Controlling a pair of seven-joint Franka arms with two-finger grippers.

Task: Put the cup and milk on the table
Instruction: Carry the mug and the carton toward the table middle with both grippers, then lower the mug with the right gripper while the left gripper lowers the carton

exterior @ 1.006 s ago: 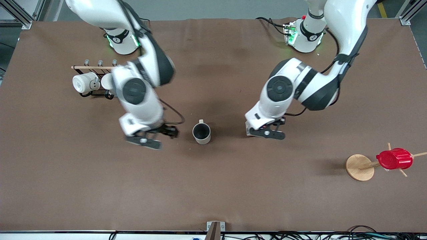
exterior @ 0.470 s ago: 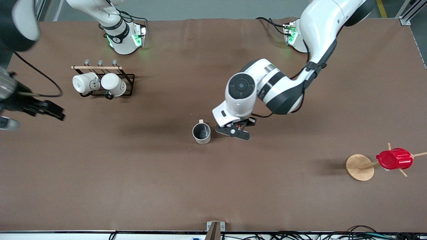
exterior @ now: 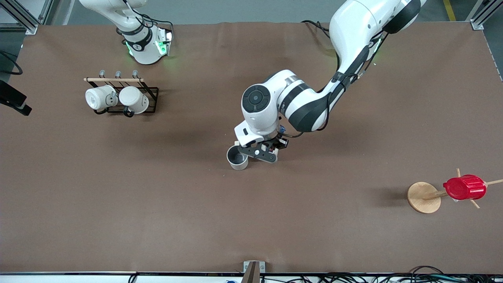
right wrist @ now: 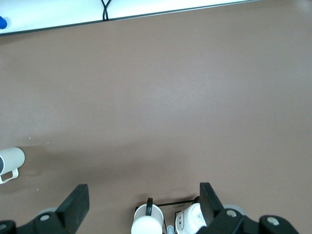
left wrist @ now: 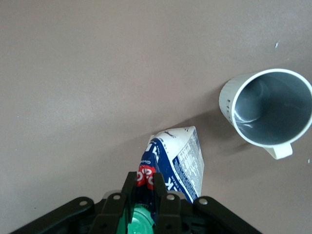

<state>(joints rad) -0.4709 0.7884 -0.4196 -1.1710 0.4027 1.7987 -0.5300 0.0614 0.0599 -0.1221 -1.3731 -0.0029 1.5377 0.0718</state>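
The milk, now held low over the table, is to go on the brown table (exterior: pixel 265 162) (left wrist: pixel 194 123) close beside the cup, toward the peg stand. Next, my left gripper lets go of it there.
The cup (exterior: pixel 237 157) stands upright on the brown table (exterior: pixel 251 220) near its middle, its dark inside showing. My left gripper (exterior: pixel 260 152) is right beside the cup and is shut on the top ridge of the milk (left wrist: pixel 178 156), a blue and white carton with a green cap. In the left wrist view the gripper (left wrist: pixel 145 190) holds the carton low over the table, close to the cup (left wrist: pixel 268 107) but apart from it. My right gripper (right wrist: pixel 141 204) is open and empty, high over the mug rack; only a dark part of it (exterior: pixel 13 102) shows at the front view's edge.
A black wire rack (exterior: pixel 151 96) with two white mugs stands near the right arm's base. A red ribbed cup (exterior: pixel 464 187) hangs on a peg stand with a round wooden disc (exterior: pixel 422 197) at the left arm's end.
My left gripper has carried the milk toward the right arm's end, up beside the cup. My right arm has swung away from the cup, up and out to the table's edge.
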